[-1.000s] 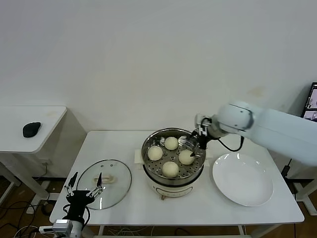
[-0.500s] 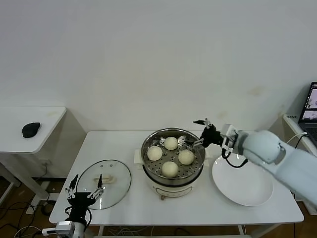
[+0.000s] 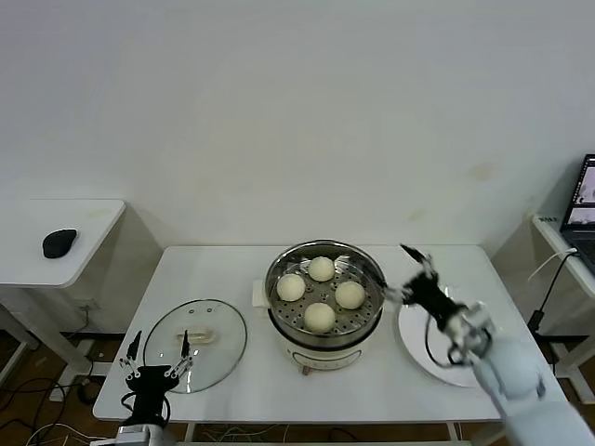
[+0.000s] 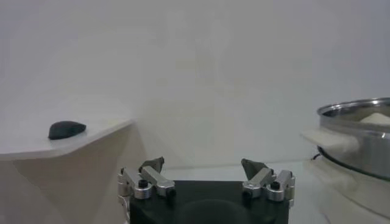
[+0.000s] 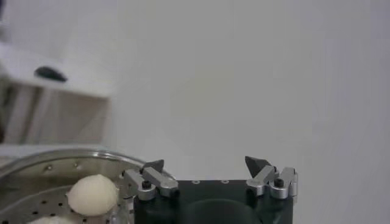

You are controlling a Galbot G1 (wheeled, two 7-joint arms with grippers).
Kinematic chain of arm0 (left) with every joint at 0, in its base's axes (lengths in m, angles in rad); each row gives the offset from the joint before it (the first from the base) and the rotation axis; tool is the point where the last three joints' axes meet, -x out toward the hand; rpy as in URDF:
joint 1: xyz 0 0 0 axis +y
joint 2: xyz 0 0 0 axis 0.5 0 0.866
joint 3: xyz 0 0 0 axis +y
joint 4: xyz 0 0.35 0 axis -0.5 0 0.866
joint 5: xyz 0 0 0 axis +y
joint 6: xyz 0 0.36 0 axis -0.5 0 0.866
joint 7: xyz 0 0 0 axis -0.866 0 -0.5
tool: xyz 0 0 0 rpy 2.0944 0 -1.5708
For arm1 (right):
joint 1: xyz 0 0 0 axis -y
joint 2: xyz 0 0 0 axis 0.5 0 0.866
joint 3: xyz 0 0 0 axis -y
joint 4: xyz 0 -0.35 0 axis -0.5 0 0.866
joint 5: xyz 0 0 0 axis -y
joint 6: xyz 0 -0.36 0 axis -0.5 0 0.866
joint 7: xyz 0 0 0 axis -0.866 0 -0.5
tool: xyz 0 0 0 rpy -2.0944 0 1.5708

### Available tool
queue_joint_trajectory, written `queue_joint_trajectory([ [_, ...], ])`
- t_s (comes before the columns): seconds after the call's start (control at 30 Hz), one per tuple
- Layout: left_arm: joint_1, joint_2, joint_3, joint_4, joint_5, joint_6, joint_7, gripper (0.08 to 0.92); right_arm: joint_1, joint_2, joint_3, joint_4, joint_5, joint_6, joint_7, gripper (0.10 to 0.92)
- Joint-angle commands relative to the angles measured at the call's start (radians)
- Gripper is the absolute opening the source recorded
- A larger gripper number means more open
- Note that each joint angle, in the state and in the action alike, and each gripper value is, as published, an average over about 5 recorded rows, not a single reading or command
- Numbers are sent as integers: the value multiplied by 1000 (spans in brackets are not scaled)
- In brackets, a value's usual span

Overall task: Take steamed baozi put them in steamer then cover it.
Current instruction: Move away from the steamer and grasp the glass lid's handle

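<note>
The glass cover has a handle (image 3: pixel 194 336) in its middle, and my left gripper needs to go there next and close on it to lift the cover.
The steel steamer (image 3: pixel 372 321) stands at mid table on its white base. Four cream-white baozi lie on its perforated tray, at the back (image 3: pixel 321 268), left (image 3: pixel 291 287), right (image 3: pixel 350 295) and front (image 3: pixel 319 317). The glass cover (image 3: pixel 214 321) lies flat on the table to the steamer's left. My right gripper (image 3: pixel 401 273) is open and empty, just right of the steamer's rim; its wrist view (image 5: pixel 206 163) shows two baozi (image 5: pixel 92 193) and the steamer's rim (image 5: pixel 61 159). My left gripper (image 3: pixel 157 356) is open and empty at the table's front left, at the cover's near edge.
A flat white plate (image 3: pixel 420 336) lies right of the steamer, partly under my right arm. A higher side table (image 3: pixel 84 232) at the left carries a black mouse (image 3: pixel 59 242). The left wrist view (image 4: pixel 204 164) shows the steamer's side (image 4: pixel 359 131).
My right gripper has drawn back from over the steamer, rightward and toward the front, to above the plate's edge. The baozi have not moved. My left gripper has sunk slightly.
</note>
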Motion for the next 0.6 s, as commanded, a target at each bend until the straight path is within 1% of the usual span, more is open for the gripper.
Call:
queue_joint_trajectory([
  [0.03, 36, 40, -62, 128, 757, -135, -88, 823, -358, 390, 500, 63, -97, 104, -41, 823],
  [0.17, 74, 87, -117, 160, 963, -155, -100, 823, -387, 402, 547, 68, -73, 83, 41, 823],
  [0.3, 95, 125, -141, 185, 1118, -177, -116, 823, -403, 410, 570, 72, -70, 43, 84, 823],
  [0.43, 58, 150, -122, 208, 1184, -173, -97, 823, -398, 429, 569, 52, -83, 36, 94, 823],
  [0.6, -39, 176, -80, 267, 1204, -154, -65, 823, -394, 451, 568, 41, -104, 46, 94, 823],
])
